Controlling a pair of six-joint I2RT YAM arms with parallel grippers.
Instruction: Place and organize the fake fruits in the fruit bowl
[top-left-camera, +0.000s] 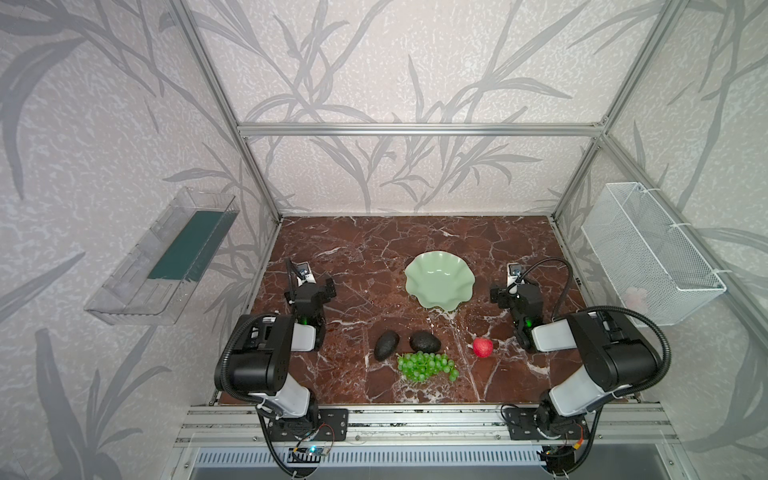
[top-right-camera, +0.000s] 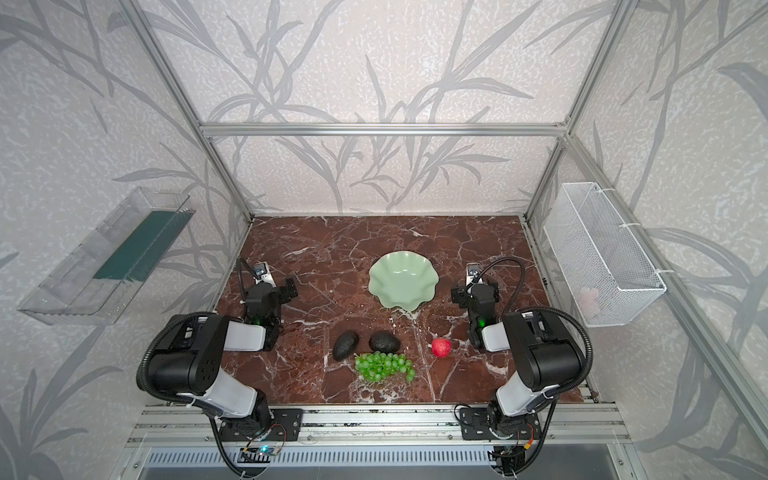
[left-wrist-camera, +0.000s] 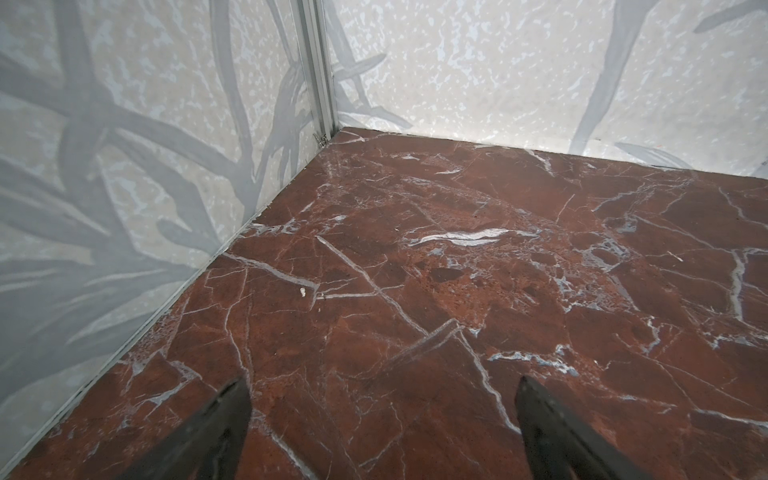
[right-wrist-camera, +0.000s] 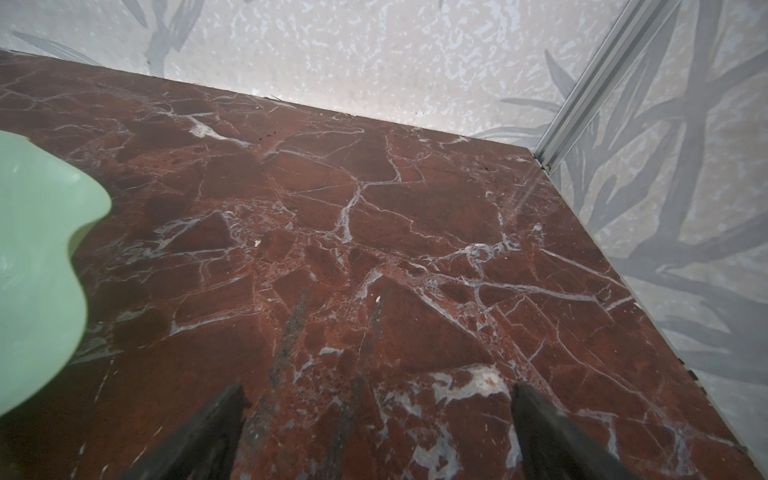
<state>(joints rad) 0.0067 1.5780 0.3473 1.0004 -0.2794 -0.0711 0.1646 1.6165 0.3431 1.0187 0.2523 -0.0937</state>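
Next, my right gripper goes to the red apple near the green grapes and closes on the apple's sides (top-left-camera: 482, 347).
The pale green scalloped fruit bowl (top-left-camera: 439, 282) (top-right-camera: 403, 280) sits empty on the marble, right of centre; its rim (right-wrist-camera: 41, 249) shows in the right wrist view. In front of it lie two dark avocados (top-left-camera: 386, 345) (top-left-camera: 425, 341), a bunch of green grapes (top-left-camera: 426, 366) (top-right-camera: 384, 366) and a red apple (top-left-camera: 482, 347) (top-right-camera: 441, 347). My left gripper (top-left-camera: 314, 286) (left-wrist-camera: 382, 386) hovers low at the left edge, open and empty. My right gripper (top-left-camera: 515, 286) (right-wrist-camera: 376, 392) is just right of the bowl, also open and empty. Both point toward the back wall.
A clear plastic tray (top-left-camera: 162, 257) hangs on the left wall and a white mesh basket (top-left-camera: 652, 253) on the right wall. Aluminium posts stand at the back corners of the red marble tabletop (top-left-camera: 374, 249). Both arm bases sit at the front rail.
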